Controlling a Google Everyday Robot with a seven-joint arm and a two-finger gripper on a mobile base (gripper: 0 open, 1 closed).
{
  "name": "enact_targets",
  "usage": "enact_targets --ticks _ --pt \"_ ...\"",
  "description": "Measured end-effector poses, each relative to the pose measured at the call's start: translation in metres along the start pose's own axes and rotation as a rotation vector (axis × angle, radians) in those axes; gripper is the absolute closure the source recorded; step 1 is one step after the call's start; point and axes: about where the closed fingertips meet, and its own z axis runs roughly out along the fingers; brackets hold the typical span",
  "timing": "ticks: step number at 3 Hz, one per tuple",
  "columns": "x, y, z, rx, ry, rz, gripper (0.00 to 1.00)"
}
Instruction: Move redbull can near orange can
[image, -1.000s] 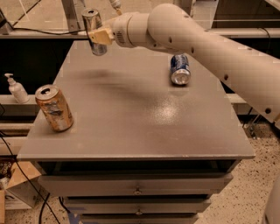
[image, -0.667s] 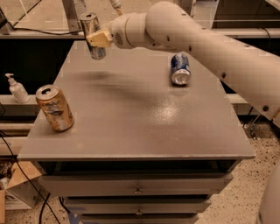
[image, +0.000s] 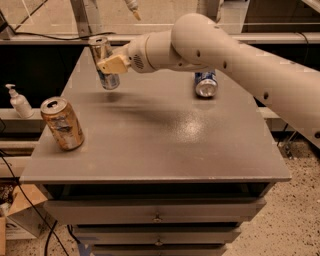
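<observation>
My gripper should set the redbull can down on the grey table (image: 87, 130) close behind the orange can, on its inner side.
The redbull can (image: 104, 61) is a slim silver can, upright, held in my gripper (image: 107, 64) above the far left part of the grey table (image: 160, 145). The gripper is shut on it, with a tan finger (image: 114, 64) across its front. The orange can (image: 62, 123) stands a little tilted near the table's left edge, toward the front, well below and left of the held can.
A blue can (image: 205, 83) lies on its side at the far right of the table, partly behind my arm (image: 225, 55). A white pump bottle (image: 19, 101) stands on a shelf left of the table. Drawers are under the tabletop.
My gripper with the redbull can has moved a little left and toward the front of the table. The orange can and the blue can have not moved.
</observation>
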Motion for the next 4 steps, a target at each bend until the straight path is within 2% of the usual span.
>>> enact_targets --ticks 2,3,4 --pt "0.017 0.076 -0.014 -0.218 -0.050 0.022 1.00" --pt "0.020 0.111 -0.021 -0.311 -0.082 0.006 1.00" --pt "0.025 0.136 -0.025 -0.382 -0.090 -0.064 0.82"
